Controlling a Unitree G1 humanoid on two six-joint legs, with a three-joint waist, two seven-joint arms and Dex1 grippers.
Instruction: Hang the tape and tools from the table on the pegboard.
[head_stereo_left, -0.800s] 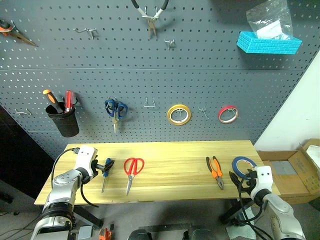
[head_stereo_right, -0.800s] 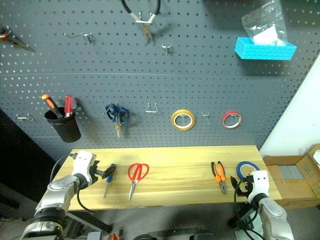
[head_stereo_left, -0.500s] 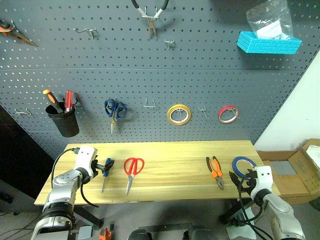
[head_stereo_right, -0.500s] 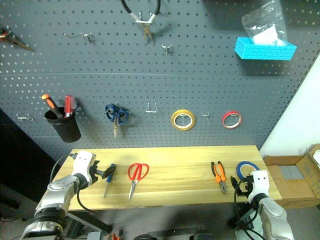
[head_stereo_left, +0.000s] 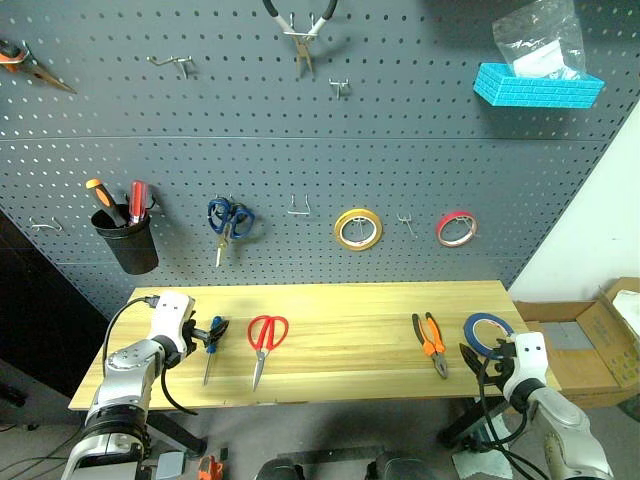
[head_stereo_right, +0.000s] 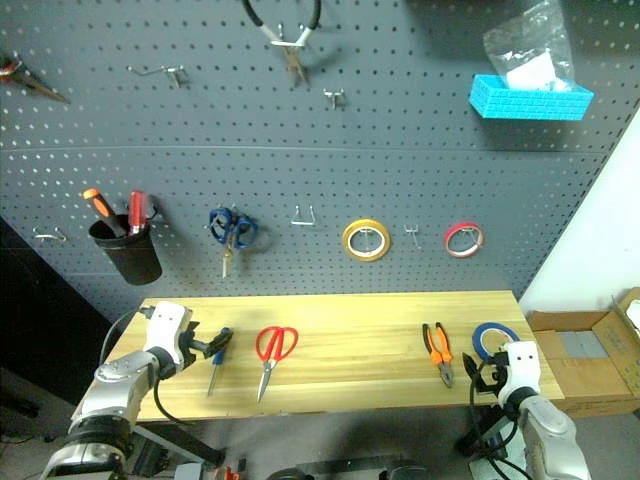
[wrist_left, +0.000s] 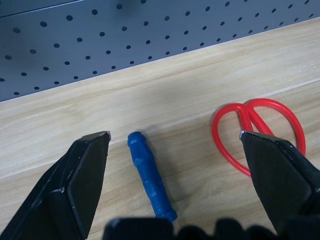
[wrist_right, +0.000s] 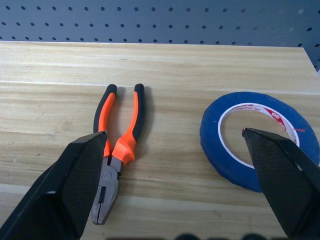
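Observation:
My right gripper will grab the near side of the blue tape roll (head_stereo_left: 473, 345) (wrist_right: 218, 162), where it faces the pliers, with one finger inside the roll's hole.
On the light wooden table (head_stereo_left: 340, 345) lie, from left to right, a blue-handled screwdriver (head_stereo_left: 209, 350), red-handled scissors (head_stereo_left: 265, 335), orange-and-black pliers (head_stereo_left: 430, 343) and a blue tape roll (head_stereo_left: 487, 327). My left gripper (wrist_left: 174, 135) is open just above the table, its fingers either side of the screwdriver handle (wrist_left: 149, 176), with the scissors' red loops (wrist_left: 218, 142) beside one finger. My right gripper (wrist_right: 174, 132) is open at the table's right front edge, facing the pliers (wrist_right: 117, 145) and the tape (wrist_right: 210, 137). Behind the table stands the dark grey pegboard (head_stereo_left: 400, 160).
On the pegboard hang a black cup (head_stereo_left: 128, 245) holding orange and red screwdrivers, blue scissors (head_stereo_left: 230, 216), a yellow tape ring (head_stereo_left: 357, 229), a red tape ring (head_stereo_left: 455, 228), pliers (head_stereo_left: 300, 35), a blue basket (head_stereo_left: 537, 85) and bare hooks (head_stereo_left: 298, 208). Cardboard boxes (head_stereo_left: 590, 340) stand at the right.
Both arms have stayed where they were. The blue scissors on the pegboard have swung slightly, their tips now pointing a little more to the left.

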